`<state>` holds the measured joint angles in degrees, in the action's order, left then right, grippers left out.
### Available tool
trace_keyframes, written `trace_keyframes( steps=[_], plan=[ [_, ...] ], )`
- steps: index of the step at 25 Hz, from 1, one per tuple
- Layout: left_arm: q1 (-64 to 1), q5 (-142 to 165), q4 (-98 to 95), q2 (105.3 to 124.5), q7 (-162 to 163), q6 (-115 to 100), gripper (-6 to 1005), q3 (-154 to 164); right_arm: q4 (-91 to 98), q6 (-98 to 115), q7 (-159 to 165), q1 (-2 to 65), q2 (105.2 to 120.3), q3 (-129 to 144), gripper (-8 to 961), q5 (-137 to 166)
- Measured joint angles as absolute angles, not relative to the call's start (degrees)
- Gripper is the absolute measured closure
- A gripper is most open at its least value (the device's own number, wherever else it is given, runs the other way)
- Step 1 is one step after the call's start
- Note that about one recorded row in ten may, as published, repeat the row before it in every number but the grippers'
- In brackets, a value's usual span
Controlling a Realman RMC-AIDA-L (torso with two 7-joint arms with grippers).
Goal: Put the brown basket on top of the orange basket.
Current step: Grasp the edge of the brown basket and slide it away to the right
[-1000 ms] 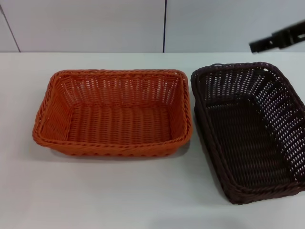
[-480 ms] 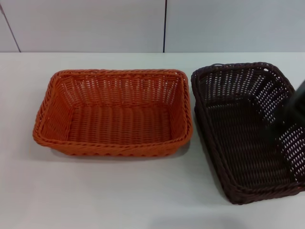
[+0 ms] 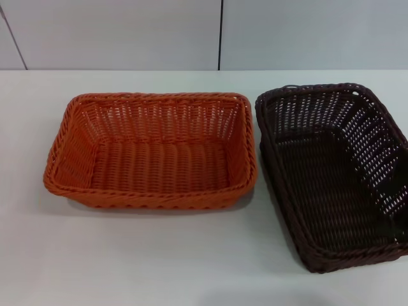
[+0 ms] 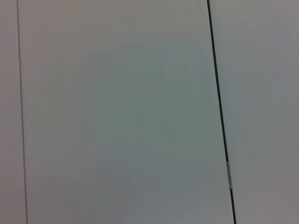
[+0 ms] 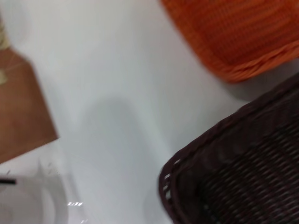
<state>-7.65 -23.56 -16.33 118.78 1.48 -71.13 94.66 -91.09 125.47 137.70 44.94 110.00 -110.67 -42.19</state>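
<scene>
I should move my right gripper to the brown basket's near-side rim (image 3: 395, 250) next, around its middle, and close it there.
The orange basket (image 3: 153, 150) stands empty on the white table at centre left of the head view. The brown basket (image 3: 335, 172) stands empty just to its right, turned slightly, with their back corners almost touching. Only part of the right gripper shows in the head view, dark at the right edge over the brown basket. The right wrist view looks down on a corner of the brown basket (image 5: 233, 172) and a corner of the orange basket (image 5: 238, 32); none of that arm's fingers show. The left wrist view shows only a pale wall panel.
The white table (image 3: 159, 255) runs toward me in front of the baskets. A grey wall with a dark seam (image 3: 220, 35) stands behind it. In the right wrist view the table's edge borders a brown surface (image 5: 21, 107).
The dark right arm was at the upper right one second ago, then blurred down over the brown basket's right side. Now a dark part of it still shows at the right edge of the head view, over the brown basket. The baskets have not moved.
</scene>
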Motion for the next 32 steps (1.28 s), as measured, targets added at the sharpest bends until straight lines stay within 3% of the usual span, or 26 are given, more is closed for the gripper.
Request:
trace_keyframes(
  steps=[12,23,32],
  plan=[
    [-7.7,-23.6,-16.6,118.90,1.5,-70.8,345,94.4,-88.6,125.2,137.8,42.4,109.89,-105.8,293,-41.0],
    [-7.2,-23.6,-16.9,119.09,2.3,-71.7,345,94.7,-83.8,123.3,135.9,42.3,111.35,-105.9,295,-36.3],
    [-7.1,-23.6,-17.0,119.03,2.3,-72.4,345,94.7,-84.2,122.7,133.5,42.7,111.53,-106.5,294,-35.3]
  ],
)
